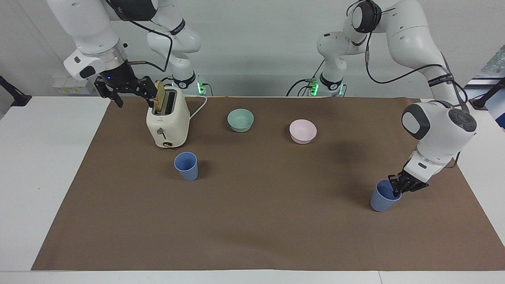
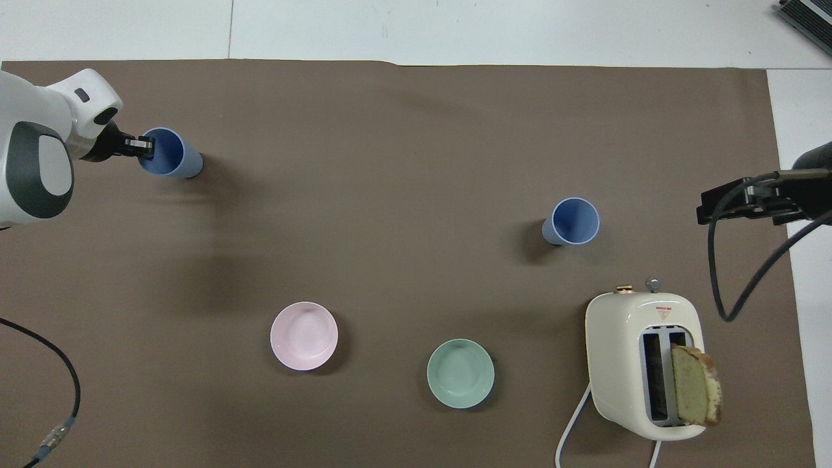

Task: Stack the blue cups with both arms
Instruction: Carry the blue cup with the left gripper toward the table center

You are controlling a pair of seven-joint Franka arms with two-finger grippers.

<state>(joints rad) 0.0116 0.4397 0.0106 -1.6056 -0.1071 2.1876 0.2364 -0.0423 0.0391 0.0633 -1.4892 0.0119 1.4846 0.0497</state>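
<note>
The robot's left gripper will set the held blue cup down on the brown mat just farther out than the pink bowl (image 2: pixel 377 247).
One blue cup (image 1: pixel 382 200) stands on the brown mat toward the left arm's end, also seen in the overhead view (image 2: pixel 172 156). My left gripper (image 1: pixel 397 190) is down at its rim, shut on the wall nearest that arm, with one finger inside the cup; it also shows from overhead (image 2: pixel 144 147). The second blue cup (image 1: pixel 186 165) stands upright just farther from the robots than the toaster, also in the overhead view (image 2: pixel 574 221). My right gripper (image 1: pixel 134 101) waits open and empty in the air beside the toaster, and shows from overhead (image 2: pixel 705 209).
A cream toaster (image 1: pixel 167 123) with a bread slice (image 1: pixel 159 96) in one slot stands toward the right arm's end. A mint-green bowl (image 1: pixel 240 119) and a pink bowl (image 1: pixel 302 131) sit near the robots. The brown mat (image 1: pixel 260 221) covers the table.
</note>
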